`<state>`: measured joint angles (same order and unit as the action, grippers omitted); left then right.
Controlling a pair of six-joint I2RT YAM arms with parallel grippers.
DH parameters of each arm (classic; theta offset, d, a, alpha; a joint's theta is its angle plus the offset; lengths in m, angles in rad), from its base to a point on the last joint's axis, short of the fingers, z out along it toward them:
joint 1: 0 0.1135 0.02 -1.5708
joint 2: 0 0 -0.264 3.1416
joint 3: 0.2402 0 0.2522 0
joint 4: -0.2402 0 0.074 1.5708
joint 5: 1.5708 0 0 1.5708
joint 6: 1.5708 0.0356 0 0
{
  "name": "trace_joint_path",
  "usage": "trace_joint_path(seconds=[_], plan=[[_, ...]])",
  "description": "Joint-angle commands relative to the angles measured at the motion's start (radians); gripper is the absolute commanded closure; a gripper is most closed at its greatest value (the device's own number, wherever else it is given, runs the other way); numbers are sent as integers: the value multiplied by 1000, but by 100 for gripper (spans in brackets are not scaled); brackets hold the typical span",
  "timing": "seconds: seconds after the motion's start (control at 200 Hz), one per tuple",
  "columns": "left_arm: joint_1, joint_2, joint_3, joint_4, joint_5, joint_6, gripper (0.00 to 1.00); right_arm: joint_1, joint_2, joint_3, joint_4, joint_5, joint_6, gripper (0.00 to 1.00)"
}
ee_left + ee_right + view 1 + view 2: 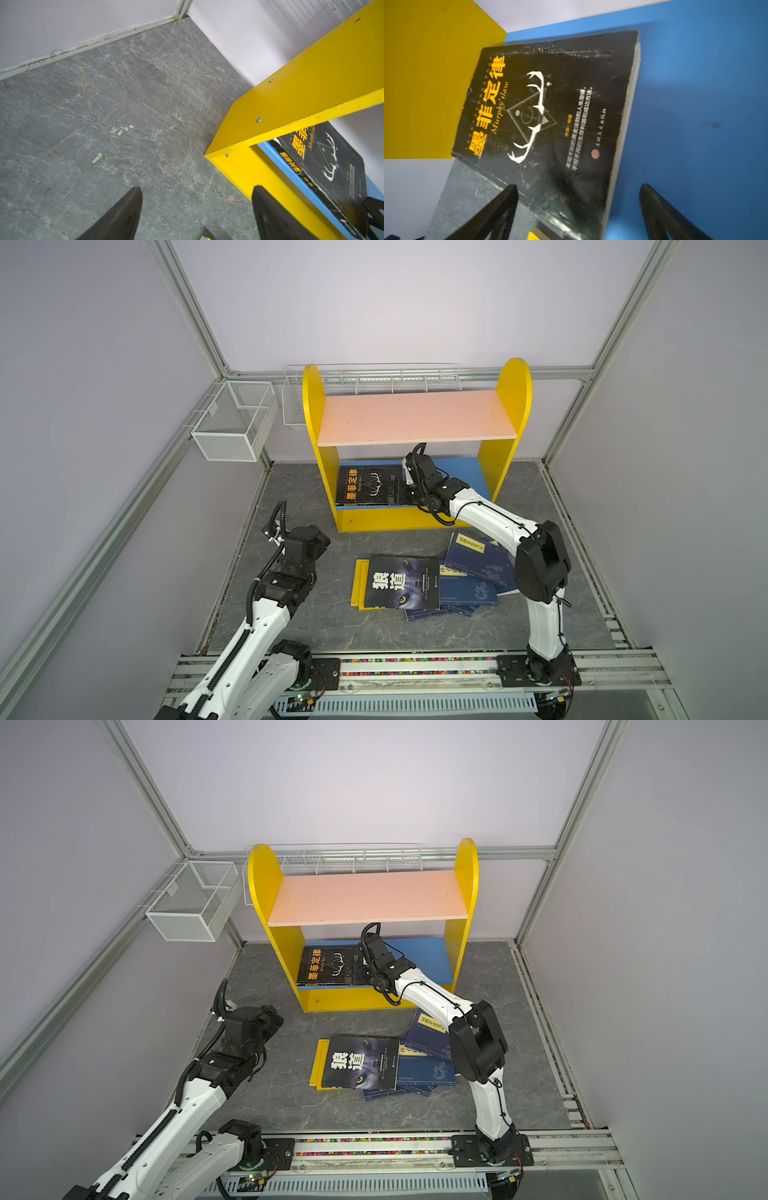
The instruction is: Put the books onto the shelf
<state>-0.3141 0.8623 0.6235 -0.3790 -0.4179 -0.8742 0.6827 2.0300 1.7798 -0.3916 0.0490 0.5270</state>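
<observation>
My right gripper moves to the dark wolf-eye book next and closes on its shelf-side corner (436, 560) beside the navy books.
The shelf (415, 418) (365, 898) stands at the back, with yellow sides, a pink upper board and a blue lower board (695, 83). A black book with orange characters (365, 485) (328, 965) (332, 162) (550, 116) lies flat on the left of the blue board. My right gripper (397, 489) (357, 969) (578, 186) is open just above that book's right edge and grips nothing. More books lie piled on the floor: a dark wolf-eye one (401, 583), yellow ones (358, 583) and navy ones (473, 568). My left gripper (320, 541) (197, 188) hangs open over bare floor, left of the shelf.
A white mesh basket (232, 423) hangs on the left wall. A long wire basket (374, 377) runs behind the shelf top. Aluminium frame posts line the walls. The right arm's elbow (540, 568) hangs over the navy books.
</observation>
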Motion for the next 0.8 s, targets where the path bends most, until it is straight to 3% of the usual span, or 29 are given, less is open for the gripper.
trace_joint_path(seconds=[0.0,0.17,0.5,0.625,0.795], plan=[[2,23,26,-3,26,34,16,-1,-1,-1,-31,30,-89,10],[2,64,51,-15,87,110,16,1,6,-1,21,-77,-107,19],[-6,123,63,-64,221,202,17,5,56,76,100,-231,-140,21],[-20,152,66,-53,265,232,17,5,7,46,79,-130,-182,18],[-69,217,97,-26,333,314,17,5,-211,-188,103,50,-226,13]])
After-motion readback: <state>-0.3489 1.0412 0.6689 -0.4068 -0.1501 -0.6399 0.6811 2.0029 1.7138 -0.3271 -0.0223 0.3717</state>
